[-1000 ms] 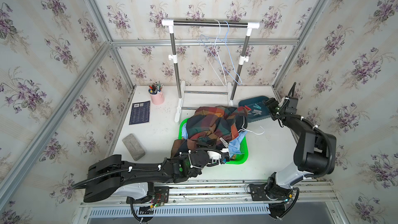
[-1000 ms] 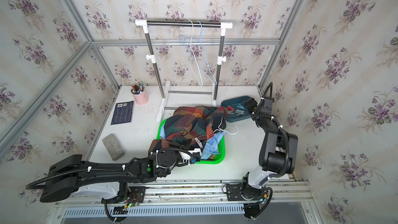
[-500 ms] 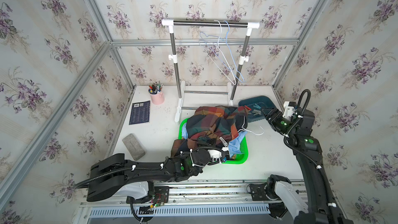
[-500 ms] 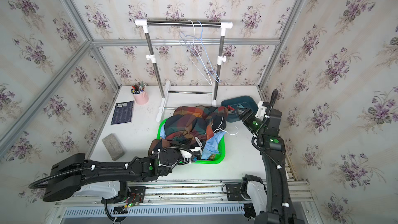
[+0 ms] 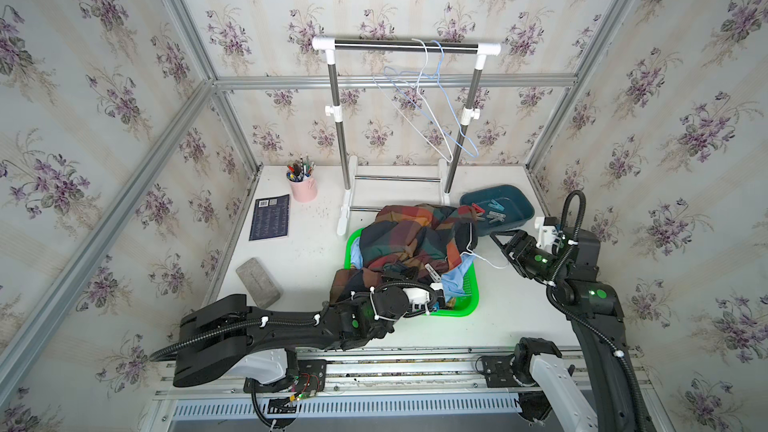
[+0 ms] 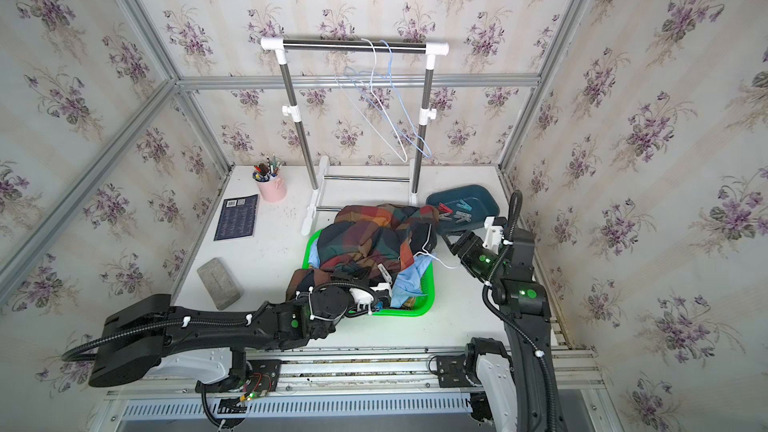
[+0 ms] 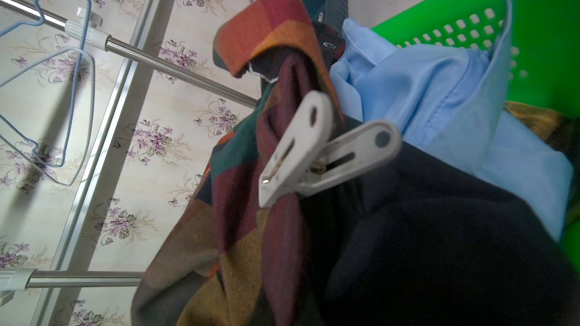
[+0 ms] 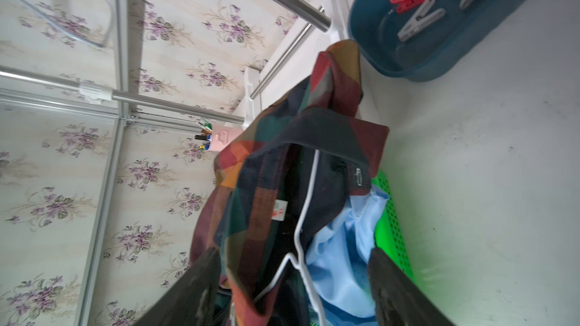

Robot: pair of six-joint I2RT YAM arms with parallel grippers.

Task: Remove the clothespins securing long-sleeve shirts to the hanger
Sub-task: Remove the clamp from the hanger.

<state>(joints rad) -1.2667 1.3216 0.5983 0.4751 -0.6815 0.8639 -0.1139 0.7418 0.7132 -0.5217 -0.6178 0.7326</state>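
The white hanger's hook slants loose past the right gripper's open fingers, so the robot's right gripper needs to first grip the hook close to the plaid shirt's collar (image 5: pixel 470 252).
A dark plaid shirt (image 5: pixel 415 234) lies heaped over a light blue shirt (image 5: pixel 457 276) in the green basket (image 5: pixel 461 309). One white-grey clothespin (image 7: pixel 317 152) is clipped on a fold of the plaid cloth; a top view shows the clothespin (image 5: pixel 431 272) too. My left gripper (image 5: pixel 432 301) sits at the basket's near side, shut on plaid cloth, its fingers hidden. A white hanger hook (image 8: pixel 306 214) sticks out of the collar. My right gripper (image 8: pixel 292 293) stands open, its fingers (image 8: pixel 188 293) either side of that hook without touching. Both top views show it right of the basket (image 6: pixel 455 243).
A blue bin (image 5: pixel 519 205) at the back right holds a red clothespin (image 5: pixel 478 208), a teal one and grey ones. The rack (image 5: pixel 407 45) carries two bare hangers (image 5: pixel 432 118). A pink pen cup (image 5: pixel 303 191), dark booklet (image 5: pixel 269 218) and grey block (image 5: pixel 257 282) lie left.
My right arm has drawn back from the blue bin and swung toward the basket, its open gripper now facing the shirt collar. The left arm has stayed where it was.
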